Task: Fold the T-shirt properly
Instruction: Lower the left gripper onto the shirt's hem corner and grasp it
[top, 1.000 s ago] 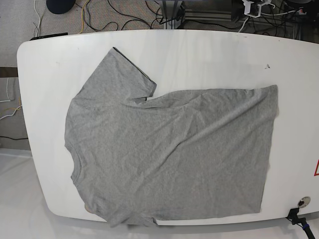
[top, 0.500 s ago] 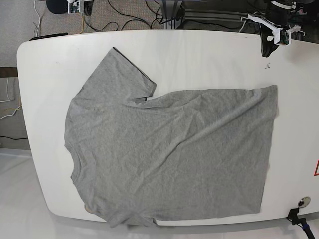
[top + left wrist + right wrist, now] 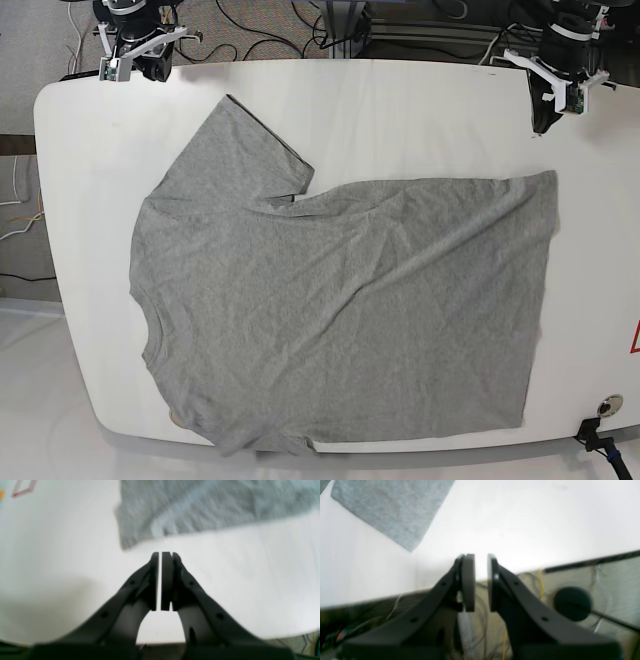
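Next, my left gripper goes to the grey T-shirt's near hem corner [image 3: 534,190] [image 3: 138,533] and closes there, just inside the edge of the hem.
A grey T-shirt [image 3: 340,300] lies spread flat on the white table [image 3: 420,100], collar toward the left and hem toward the right. My left gripper [image 3: 538,126] hovers near the far right table edge, just beyond the shirt's hem corner [image 3: 123,543]. In the left wrist view this left gripper [image 3: 162,554] is shut with only a thin slit and holds nothing. My right gripper [image 3: 150,70] is at the far left corner, beyond the upper sleeve [image 3: 390,512]. The right wrist view shows the right gripper [image 3: 481,555] narrowly open and empty over the table's edge.
Cables [image 3: 250,30] and a metal stand [image 3: 345,25] sit on the carpet behind the table. A black round object [image 3: 572,603] lies on the floor. A red outlined mark [image 3: 634,340] and a round metal fitting [image 3: 608,405] are at the right edge.
Both arms have come into the base view at the table's far corners, the left one moving up slightly from its earlier spot. The shirt has not moved.
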